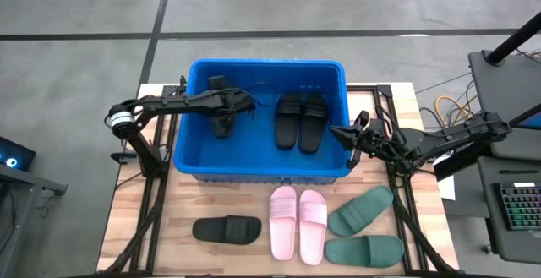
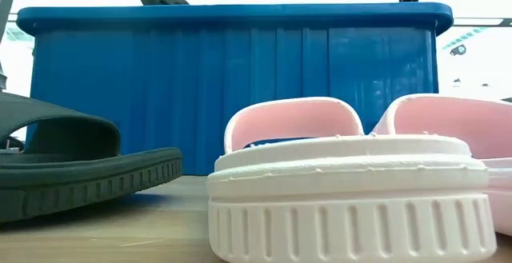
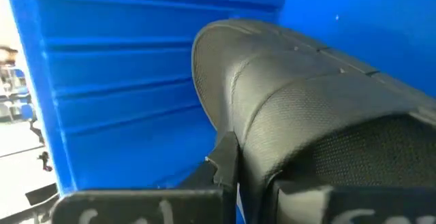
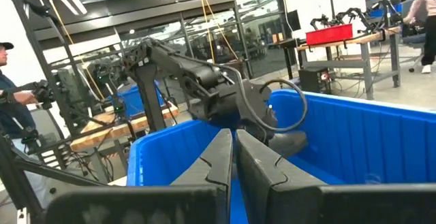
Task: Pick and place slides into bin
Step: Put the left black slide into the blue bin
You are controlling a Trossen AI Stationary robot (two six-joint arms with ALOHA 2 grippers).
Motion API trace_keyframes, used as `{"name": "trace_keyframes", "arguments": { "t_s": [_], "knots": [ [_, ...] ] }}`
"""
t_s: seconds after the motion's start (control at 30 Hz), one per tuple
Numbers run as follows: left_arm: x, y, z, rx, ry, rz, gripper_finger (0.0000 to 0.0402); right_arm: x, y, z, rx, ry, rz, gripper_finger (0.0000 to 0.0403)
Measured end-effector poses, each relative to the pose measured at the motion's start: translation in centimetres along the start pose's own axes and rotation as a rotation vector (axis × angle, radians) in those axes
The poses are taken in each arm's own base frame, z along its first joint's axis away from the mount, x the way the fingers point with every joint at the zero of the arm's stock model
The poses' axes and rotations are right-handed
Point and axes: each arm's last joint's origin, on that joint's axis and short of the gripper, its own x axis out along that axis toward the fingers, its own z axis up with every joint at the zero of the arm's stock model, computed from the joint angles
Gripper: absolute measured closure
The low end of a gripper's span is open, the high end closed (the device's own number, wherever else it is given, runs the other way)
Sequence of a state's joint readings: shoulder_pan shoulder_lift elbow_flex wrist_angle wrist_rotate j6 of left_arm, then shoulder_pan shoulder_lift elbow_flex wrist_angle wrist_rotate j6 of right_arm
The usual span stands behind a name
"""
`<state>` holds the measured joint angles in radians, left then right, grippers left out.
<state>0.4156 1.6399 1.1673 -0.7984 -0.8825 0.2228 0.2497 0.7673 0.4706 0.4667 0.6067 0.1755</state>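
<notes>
Next, my left gripper lets go of the black slide on the bin's bottom along the bin's side (image 1: 215, 111) under my left arm.
The blue bin (image 1: 190, 155) stands at the table's far middle, and two black slides (image 1: 301, 122) lie side by side on its floor at the right. My left gripper (image 1: 239, 106) reaches into the bin's left half from the left, shut on a third black slide (image 1: 224, 124). That slide fills the left wrist view (image 3: 306, 108). My right gripper (image 1: 338, 133) hovers at the bin's right rim, shut and empty (image 4: 234, 149). On the near table lie one black slide (image 1: 226, 229), two pink slides (image 1: 297, 223) and two green slides (image 1: 363, 227). My left gripper pinches the black slide between its two fingers, one finger (image 3: 225, 163) showing against the slide's side beside the textured strap (image 3: 340, 149). The other finger is hidden by the slide. The slide is inside the bin, tilted; whether it touches the floor I cannot tell.
The bin's ribbed left wall (image 3: 122, 94) is close beside the held slide. In the low view the black slide (image 2: 72, 163) and a pink slide (image 2: 344, 183) lie in front of the bin's near wall (image 2: 232, 87). A person (image 4: 13, 101) stands beyond the table.
</notes>
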Motion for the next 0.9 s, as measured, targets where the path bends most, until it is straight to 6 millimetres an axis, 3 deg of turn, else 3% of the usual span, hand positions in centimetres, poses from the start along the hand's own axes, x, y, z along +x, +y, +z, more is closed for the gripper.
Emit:
{"name": "trace_keyframes", "arguments": {
  "t_s": [0.23,0.5,0.9],
  "knots": [
    [1.6,-1.0,-0.2,0.023,-0.027,0.017,0.0401,0.0,0.0,0.0,0.002,-0.001,-0.007,0.039],
    [3.7,-1.8,-2.1,0.089,0.058,0.009,0.0401,0.0,-0.1,0.0,0.007,-0.004,-0.025,0.039],
    [5.4,-0.9,-2.2,0.11,0.04,-0.021,0.0401,0.0,-0.2,0.0,0.0,-0.01,-0.058,0.039]
  ]
}}
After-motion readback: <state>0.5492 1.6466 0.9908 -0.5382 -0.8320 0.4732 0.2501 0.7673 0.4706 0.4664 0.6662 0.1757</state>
